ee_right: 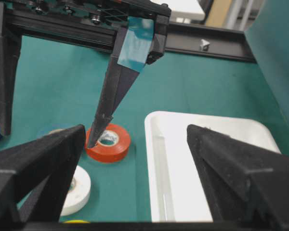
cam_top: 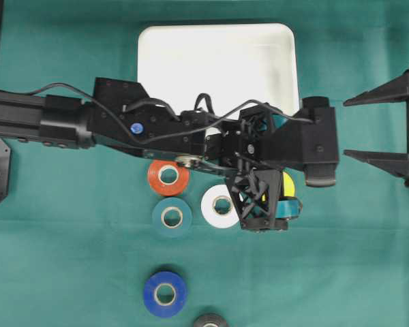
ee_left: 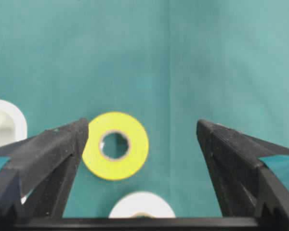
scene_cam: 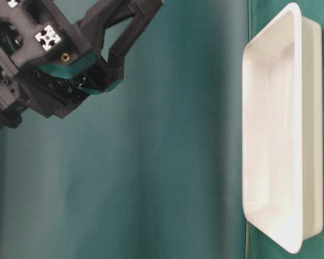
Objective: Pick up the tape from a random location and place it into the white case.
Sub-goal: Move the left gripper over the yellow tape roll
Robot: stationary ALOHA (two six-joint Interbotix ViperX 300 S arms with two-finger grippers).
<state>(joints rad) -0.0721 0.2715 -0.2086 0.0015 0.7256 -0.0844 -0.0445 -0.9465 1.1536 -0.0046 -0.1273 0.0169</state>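
Next, I close my left gripper on the near side (cam_top: pixel 287 193) (ee_left: pixel 138 148) of the yellow roll, away from the white case, with one finger inside the roll's hole.
Several tape rolls lie on the green cloth: orange (cam_top: pixel 168 177), teal (cam_top: pixel 172 216), white (cam_top: pixel 220 205), blue (cam_top: pixel 165 293) and a yellow roll (cam_top: pixel 290 185) half hidden under my left arm. My left gripper (cam_top: pixel 259 163) hangs open above the cloth, pointing down. In the left wrist view the yellow roll (ee_left: pixel 115 146) lies flat below, close to the left finger, with nothing between the jaws of the left gripper (ee_left: pixel 142 124). The white case (cam_top: pixel 218 54) stands empty at the back. My right gripper (cam_top: pixel 345 129) waits open at the right edge, holding nothing.
A black roll (cam_top: pixel 210 321) peeks in at the front edge. In the right wrist view one left finger (ee_right: pixel 111 96) hangs over the orange roll (ee_right: pixel 108 143), beside the case (ee_right: pixel 207 163). The left arm (cam_top: pixel 68 119) spans the table's middle, covering the case's front rim.
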